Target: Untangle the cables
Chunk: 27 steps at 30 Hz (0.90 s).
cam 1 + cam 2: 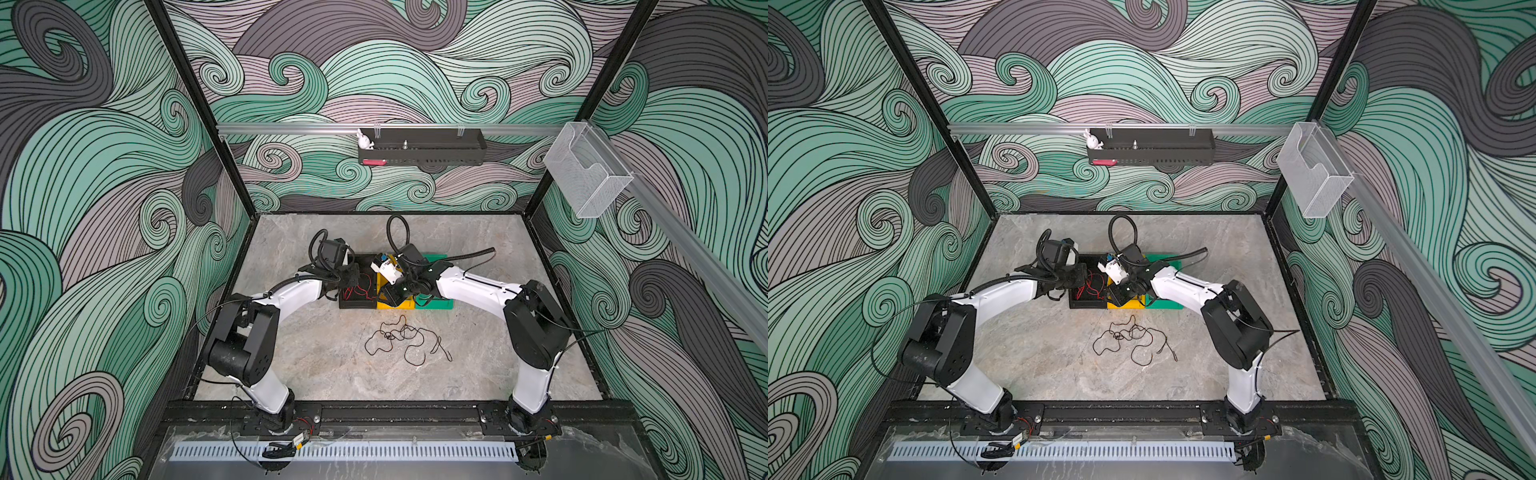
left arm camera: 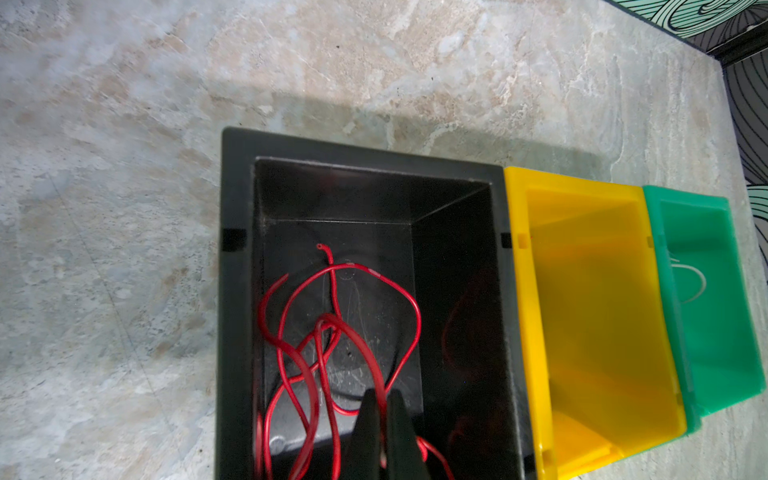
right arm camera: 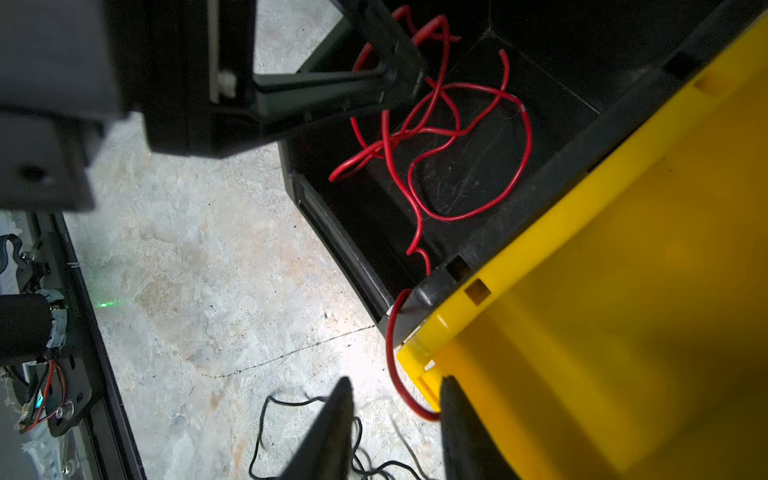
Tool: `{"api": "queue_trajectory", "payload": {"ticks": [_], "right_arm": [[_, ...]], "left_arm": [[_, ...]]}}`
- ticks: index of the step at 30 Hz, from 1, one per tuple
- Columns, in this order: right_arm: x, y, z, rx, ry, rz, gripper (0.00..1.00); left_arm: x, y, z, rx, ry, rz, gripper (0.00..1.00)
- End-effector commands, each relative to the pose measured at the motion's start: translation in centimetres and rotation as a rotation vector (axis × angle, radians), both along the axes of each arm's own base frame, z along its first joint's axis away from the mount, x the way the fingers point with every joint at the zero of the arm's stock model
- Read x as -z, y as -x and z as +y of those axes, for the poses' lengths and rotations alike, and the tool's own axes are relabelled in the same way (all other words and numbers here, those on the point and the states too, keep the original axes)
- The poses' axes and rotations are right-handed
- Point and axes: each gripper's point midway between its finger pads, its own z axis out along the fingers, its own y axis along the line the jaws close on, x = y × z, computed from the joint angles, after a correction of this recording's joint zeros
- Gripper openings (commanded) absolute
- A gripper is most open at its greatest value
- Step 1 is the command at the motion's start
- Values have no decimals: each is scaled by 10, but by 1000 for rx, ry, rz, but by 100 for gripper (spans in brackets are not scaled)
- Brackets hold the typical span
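The red cable's end hangs over the front corner of the black bin, so the robot's right gripper should grab that hanging end (image 3: 402,391), raise it and tuck it into the bin.
A thin red cable (image 2: 332,324) lies coiled in the black bin (image 2: 361,149). My left gripper (image 2: 384,399) is inside that bin, shut on a strand of it. One end of the red cable (image 3: 390,332) hangs over the bin's front corner and loops down between the fingers of my right gripper (image 3: 395,386), which is open at about the height of the bins' rims, at the yellow bin's (image 3: 623,291) corner. A tangle of thin dark cables (image 1: 405,340) lies loose on the table in front of the bins, apart from both grippers. A white cable (image 2: 694,286) lies in the green bin (image 2: 715,332).
The black (image 1: 353,305), yellow (image 1: 395,306) and green (image 1: 436,305) bins stand side by side mid-table, under both wrists. Thick corrugated hoses (image 1: 399,232) arch behind the arms. A black shelf (image 1: 422,147) hangs on the back wall. Bare marble table (image 1: 332,374) lies at the front.
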Motion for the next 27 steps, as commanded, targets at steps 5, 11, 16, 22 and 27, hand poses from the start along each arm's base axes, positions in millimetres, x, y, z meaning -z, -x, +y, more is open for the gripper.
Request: {"api": "queue_trajectory", "payload": {"ticks": [5,11,16,22,27], "right_arm": [[-9,-4,11,-20,-34,-6,17],[-1,-8,1,-22,35,-55,31],[8,-14,-1,-49,79,-94,41],[16,-15,3,-72,74,-96,47],[7,-14,5,-68,45,-112,41]], "left_arm": [[-3,-12,2,-17,-13,-8,2],[-6,-15,4,-12,-20,-11,2],[-2,-16,4,-9,-19,-3,2],[1,-16,4,-11,-16,7,2],[4,-17,4,-12,-18,12,1]]}}
